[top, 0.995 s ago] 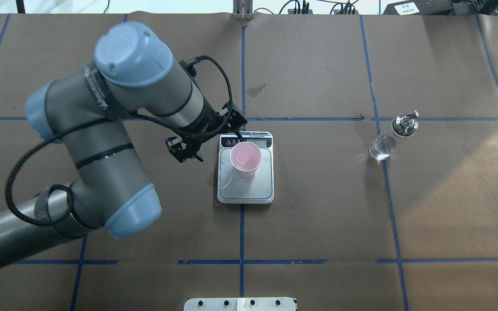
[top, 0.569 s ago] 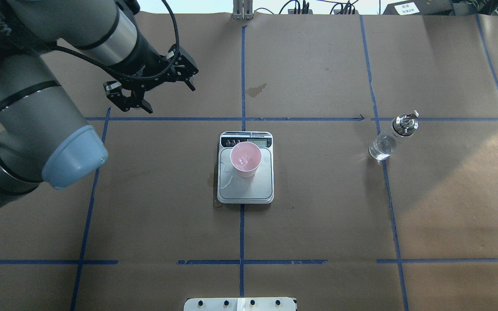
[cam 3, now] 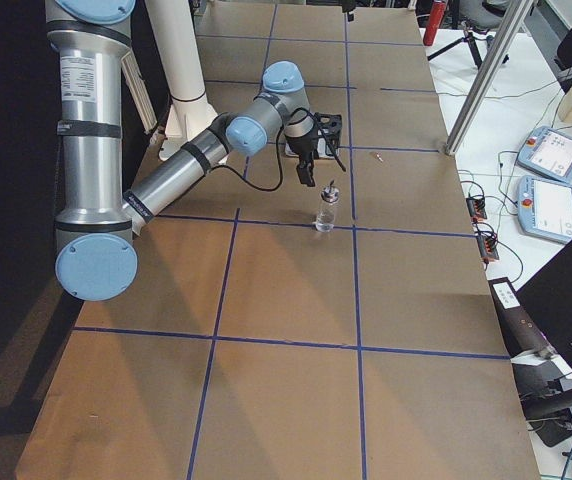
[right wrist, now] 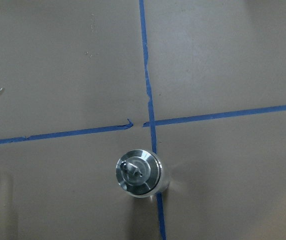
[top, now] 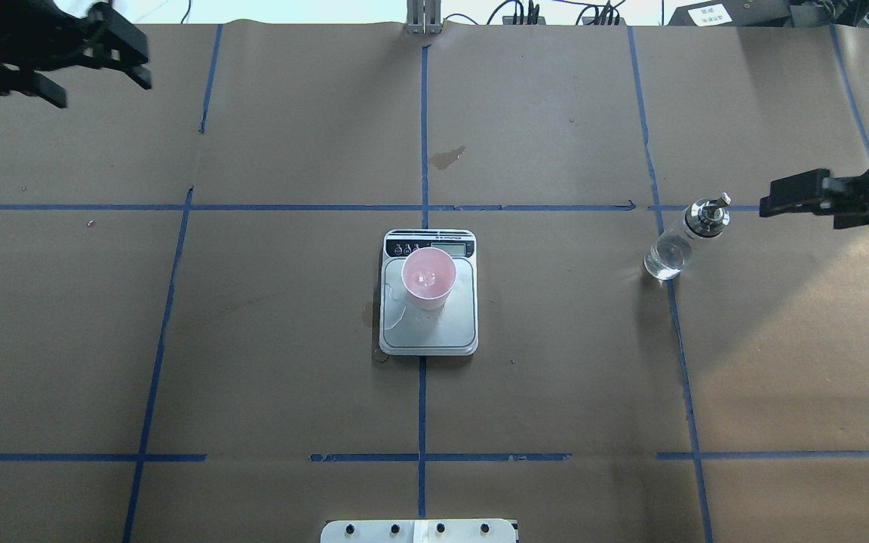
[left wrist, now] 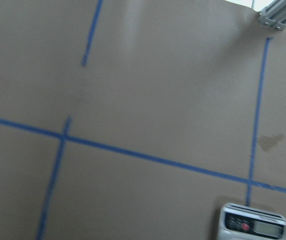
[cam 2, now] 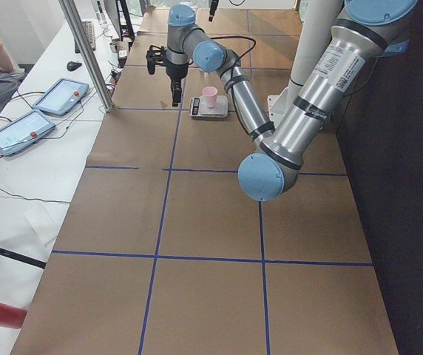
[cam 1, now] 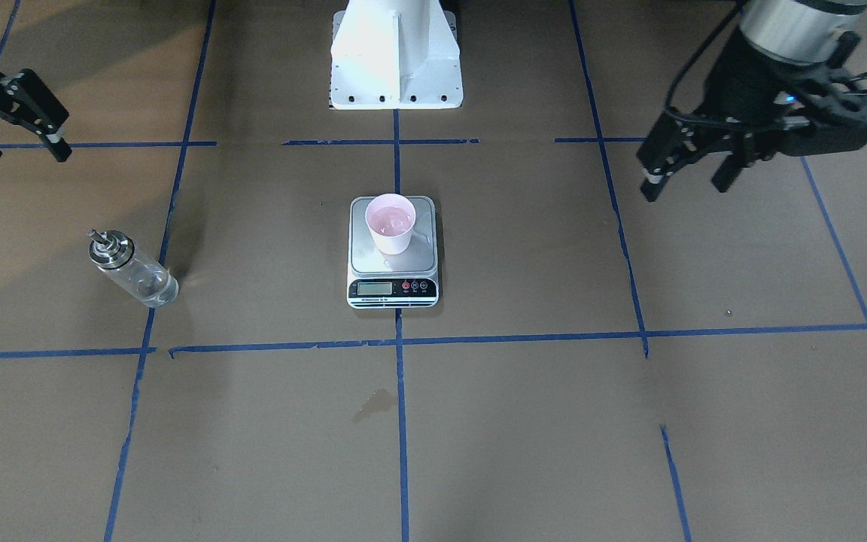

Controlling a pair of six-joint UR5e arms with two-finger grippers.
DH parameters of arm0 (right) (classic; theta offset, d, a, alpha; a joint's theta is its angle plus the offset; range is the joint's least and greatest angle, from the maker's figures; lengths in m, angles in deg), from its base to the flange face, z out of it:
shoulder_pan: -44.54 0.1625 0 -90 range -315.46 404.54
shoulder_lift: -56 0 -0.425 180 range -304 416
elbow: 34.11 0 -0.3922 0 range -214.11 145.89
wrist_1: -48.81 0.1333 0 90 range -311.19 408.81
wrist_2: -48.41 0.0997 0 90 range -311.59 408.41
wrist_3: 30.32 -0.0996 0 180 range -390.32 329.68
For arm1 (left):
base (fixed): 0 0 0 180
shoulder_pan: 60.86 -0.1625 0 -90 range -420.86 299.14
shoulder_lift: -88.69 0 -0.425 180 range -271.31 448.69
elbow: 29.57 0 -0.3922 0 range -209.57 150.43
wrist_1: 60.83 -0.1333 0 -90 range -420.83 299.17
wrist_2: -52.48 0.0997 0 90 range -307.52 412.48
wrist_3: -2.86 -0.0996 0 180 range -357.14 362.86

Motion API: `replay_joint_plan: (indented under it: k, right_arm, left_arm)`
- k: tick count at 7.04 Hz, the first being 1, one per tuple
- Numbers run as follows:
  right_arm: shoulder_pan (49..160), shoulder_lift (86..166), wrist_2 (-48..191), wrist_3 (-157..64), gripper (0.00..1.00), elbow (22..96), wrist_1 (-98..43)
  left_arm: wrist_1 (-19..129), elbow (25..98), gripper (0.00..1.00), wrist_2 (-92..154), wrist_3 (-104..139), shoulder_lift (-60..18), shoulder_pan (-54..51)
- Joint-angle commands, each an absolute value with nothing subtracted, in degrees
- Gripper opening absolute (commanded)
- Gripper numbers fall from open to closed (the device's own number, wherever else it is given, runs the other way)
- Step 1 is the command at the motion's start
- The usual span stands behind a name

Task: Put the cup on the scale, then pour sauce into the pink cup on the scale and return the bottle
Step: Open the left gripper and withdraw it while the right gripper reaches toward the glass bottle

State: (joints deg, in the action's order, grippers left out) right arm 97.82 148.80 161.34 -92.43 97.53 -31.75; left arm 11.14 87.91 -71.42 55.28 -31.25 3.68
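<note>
I move my right gripper to the clear glass bottle next and close it around the bottle's body point(cam 1: 141, 272) point(right wrist: 164, 180), just below the bottle's metal top.
The pale pink cup point(top: 428, 277) stands upright on the scale point(top: 434, 333) at mid-table; it also shows in the front view point(cam 1: 390, 222) on the scale's platform point(cam 1: 418, 260). The clear glass bottle point(top: 677, 243) stands upright on the table to the right, apart from both grippers. My right gripper point(cam 1: 21, 150) is open and empty, raised just right of the bottle's top in the overhead view point(top: 775, 205). The right wrist view looks down on the bottle's metal spout point(right wrist: 138, 174). My left gripper point(top: 99, 84) is open and empty, high at the far left.
Brown paper with blue tape lines covers the table. A damp stain point(top: 447, 157) lies beyond the scale, and wet streaks mark the platform beside the cup. The robot's white base point(cam 1: 396, 60) stands at the near edge. Tablets point(cam 2: 60, 95) lie on the side bench.
My left arm has drawn back from beside the cup to the far left and risen. My right gripper has come in from the right edge toward the bottle. Cup and bottle have not moved.
</note>
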Motion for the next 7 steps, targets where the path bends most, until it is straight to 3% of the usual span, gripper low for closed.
replay_joint_plan:
  k: [1,4,7]
  right_arm:
    - [80.04,155.46,136.76,-103.16,1.0,97.03,-19.25]
    - [67.35,154.61,111.25,-106.78,1.0,83.98,-8.26]
    - [64.58,148.03,99.92,-106.08,0.99,74.45,-7.44]
  left_arm:
    - [7.63,87.86,1.0,-71.36,36.78,-26.83,12.15]
    - [7.9,86.45,1.0,-70.66,28.44,-24.34,13.67]
    - [7.9,85.57,1.0,-70.66,28.44,-24.42,13.59]
